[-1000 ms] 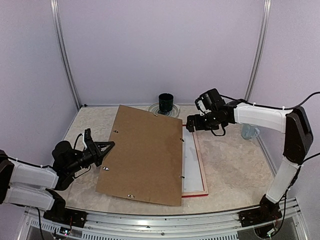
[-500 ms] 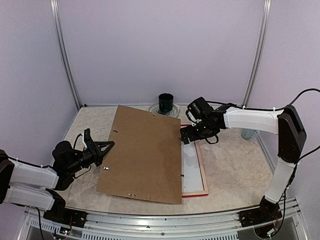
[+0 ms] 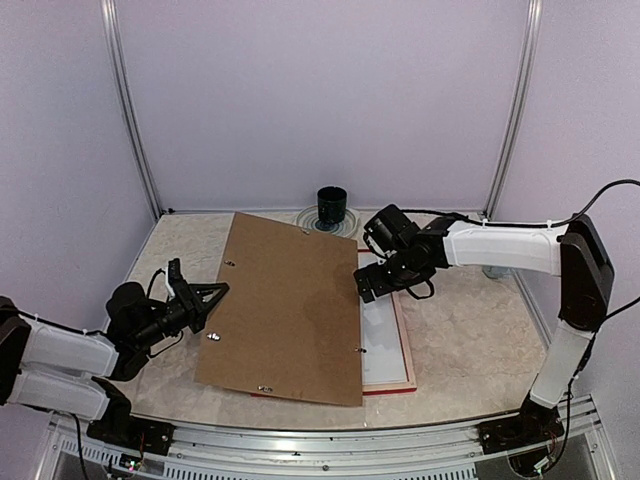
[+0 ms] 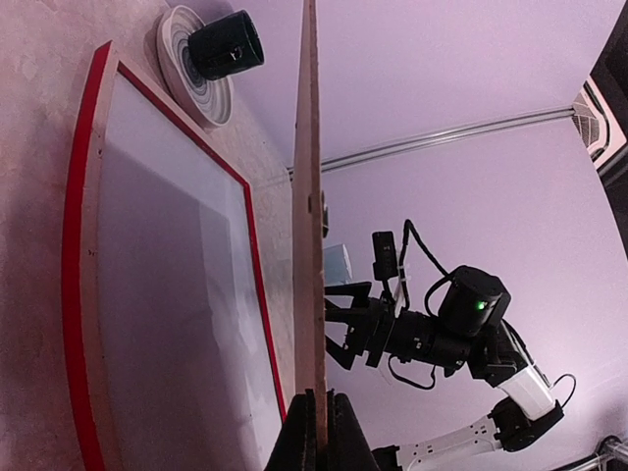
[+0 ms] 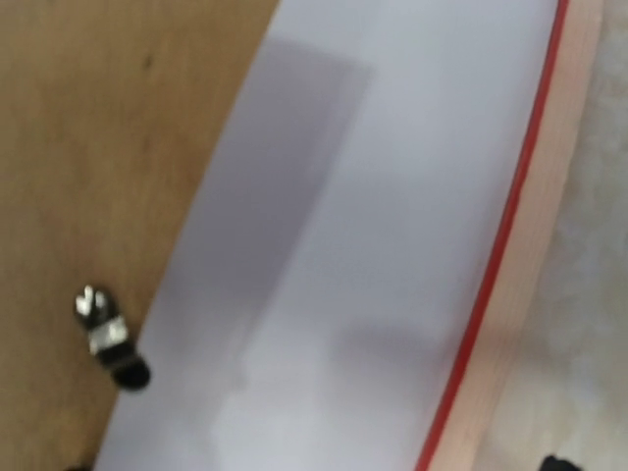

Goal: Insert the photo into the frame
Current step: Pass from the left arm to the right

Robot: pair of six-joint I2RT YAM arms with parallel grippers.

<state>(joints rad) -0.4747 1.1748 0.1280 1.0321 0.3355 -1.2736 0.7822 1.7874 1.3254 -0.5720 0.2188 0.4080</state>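
Note:
My right gripper is to grab the brown backing board next by its edge over the white sheet (image 3: 360, 309) (image 5: 235, 108), between the metal clips there.
The frame (image 3: 406, 345) lies flat on the table, red-edged with a pale wood back, and a white sheet (image 3: 382, 335) lies inside it. The photo is out of view. My left gripper (image 3: 212, 305) is shut on the left edge of a brown backing board (image 3: 285, 305) and holds it tilted up over the frame. In the left wrist view the board (image 4: 309, 245) shows edge-on above the frame (image 4: 74, 294). My right gripper (image 3: 366, 286) hangs open at the board's right edge, above the white sheet (image 5: 373, 245) and the frame's red inner edge (image 5: 491, 285).
A dark cup (image 3: 332, 207) stands on a striped plate (image 3: 347, 224) at the back of the table. A pale translucent cup (image 3: 498, 265) sits at the right behind the right arm. Small metal clips (image 5: 103, 329) line the board's rim.
My right arm has moved left and down, bringing its open gripper to the board's right edge. The left gripper and the board have stayed where they were.

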